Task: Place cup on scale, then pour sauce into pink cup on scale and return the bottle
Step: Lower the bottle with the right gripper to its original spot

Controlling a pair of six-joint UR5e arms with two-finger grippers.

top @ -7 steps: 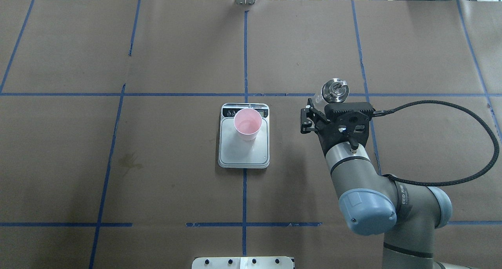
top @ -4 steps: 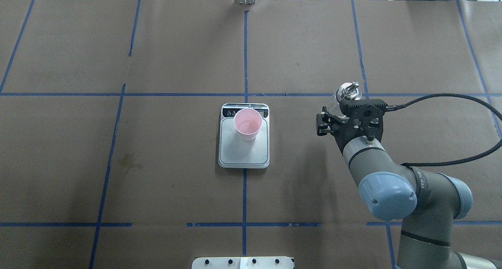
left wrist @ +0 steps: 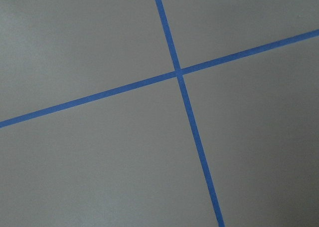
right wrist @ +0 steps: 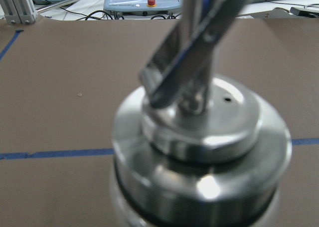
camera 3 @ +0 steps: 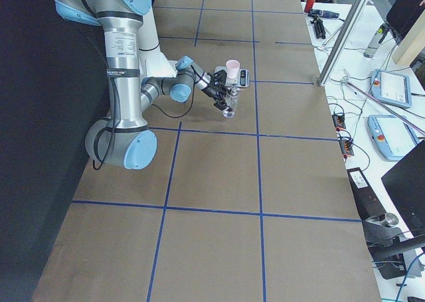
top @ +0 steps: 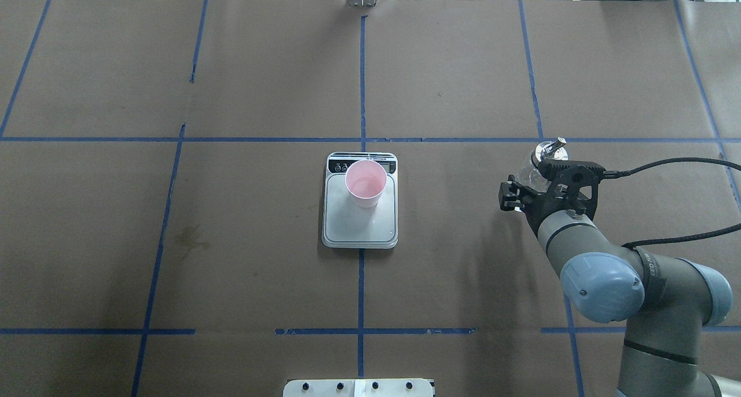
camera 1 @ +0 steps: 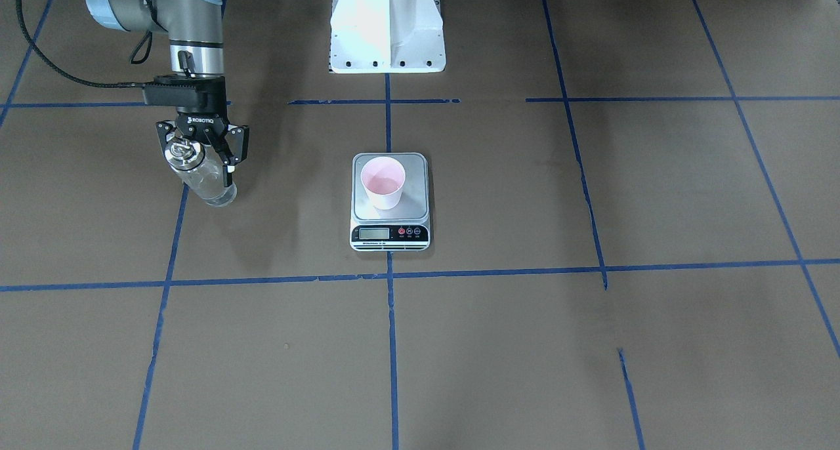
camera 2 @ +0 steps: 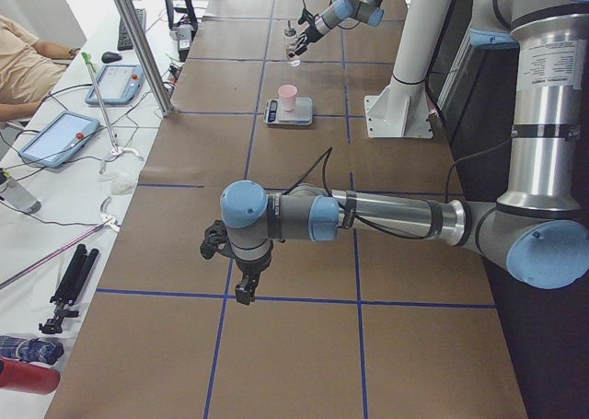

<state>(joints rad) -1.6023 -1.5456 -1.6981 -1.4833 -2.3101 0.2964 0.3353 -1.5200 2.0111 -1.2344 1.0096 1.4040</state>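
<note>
I should set the clear glass bottle on the table point(camera 1: 199, 201) by the slanted blue tape line with my right gripper.
The pale pink cup point(top: 366, 183) stands upright on the silver scale point(top: 359, 229), towards its display end; both also show in the front-facing view, the cup point(camera 1: 384, 181) on the scale point(camera 1: 415, 197). My right gripper point(top: 529, 183) is shut on the clear glass bottle point(camera 1: 205, 176), well to the right of the scale. Its silver pourer cap point(top: 549, 150) fills the right wrist view point(right wrist: 199, 152). The bottle hangs nearly upright, low over the table; I cannot tell if it touches. My left gripper point(camera 2: 237, 273) shows only in the exterior left view, far from the scale; it is open.
Blue tape lines point(top: 362, 78) grid the brown paper-covered table. The white robot base point(camera 1: 386, 27) stands behind the scale. A side table with tablets point(camera 2: 55, 133) and an operator point(camera 2: 28, 60) lies along the far edge. The left wrist view shows only a tape crossing point(left wrist: 178, 71).
My right arm has carried the bottle further right, away from the scale. The cup and the scale have not moved.
</note>
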